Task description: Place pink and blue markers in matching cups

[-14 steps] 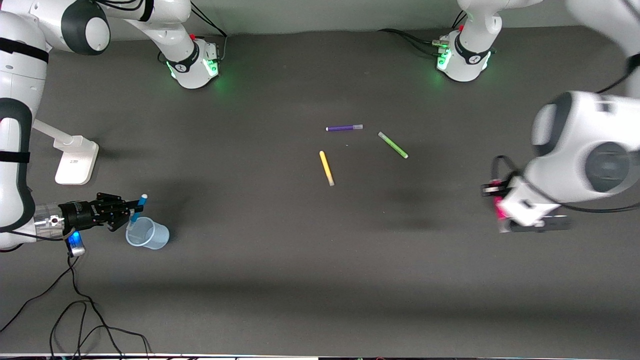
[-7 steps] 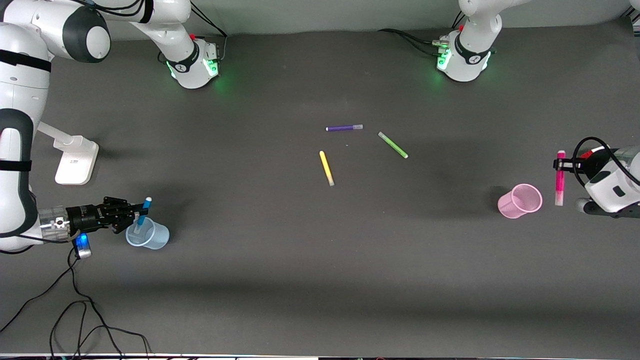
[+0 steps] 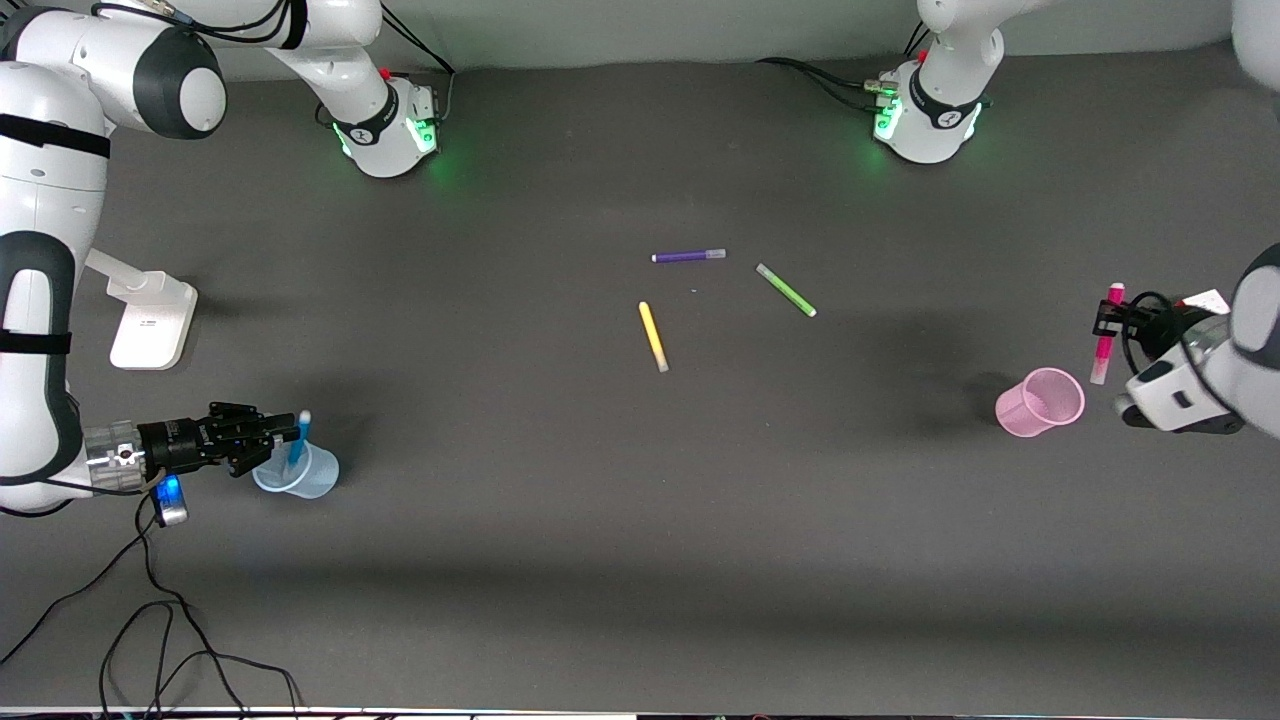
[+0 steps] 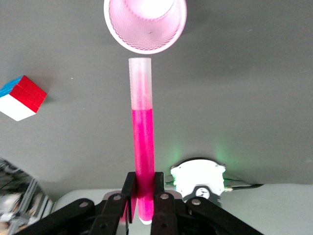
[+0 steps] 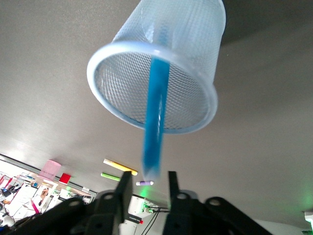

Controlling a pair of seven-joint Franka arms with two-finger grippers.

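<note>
Next, my left gripper lets go of the pink marker inside the pink cup [image 3: 1036, 395] [image 4: 149, 24], where it will lean on the pink cup's rim toward the green marker. The pink marker is now tilted over the table.
The translucent blue cup [image 3: 300, 475] stands at the right arm's end of the table. The blue marker [image 3: 298, 440] stands tilted inside it, top end sticking out. My right gripper [image 3: 275, 437] is beside the cup's rim, open, with the marker free of it. In the right wrist view the blue marker [image 5: 156, 122] reaches down into the meshed blue cup [image 5: 195, 58] past my spread right gripper [image 5: 146, 183]. My left gripper [image 3: 1103, 318] is shut on the pink marker [image 3: 1104, 335], held tilted over the table beside the pink cup [image 3: 1040, 402]. The left wrist view shows the pink marker [image 4: 142, 142] clamped in my left gripper [image 4: 145, 188], pale end toward the pink cup [image 4: 145, 24].
A purple marker [image 3: 688, 256], a green marker [image 3: 786, 290] and a yellow marker [image 3: 653, 336] lie mid-table. A white stand [image 3: 150, 320] sits near the right arm. Cables [image 3: 150, 620] trail near the front edge. A colour cube [image 4: 22, 98] shows in the left wrist view.
The right gripper lowered the blue marker into the blue cup and let it go. The left arm swung away, uncovering the pink cup, and now holds the pink marker beside it.
</note>
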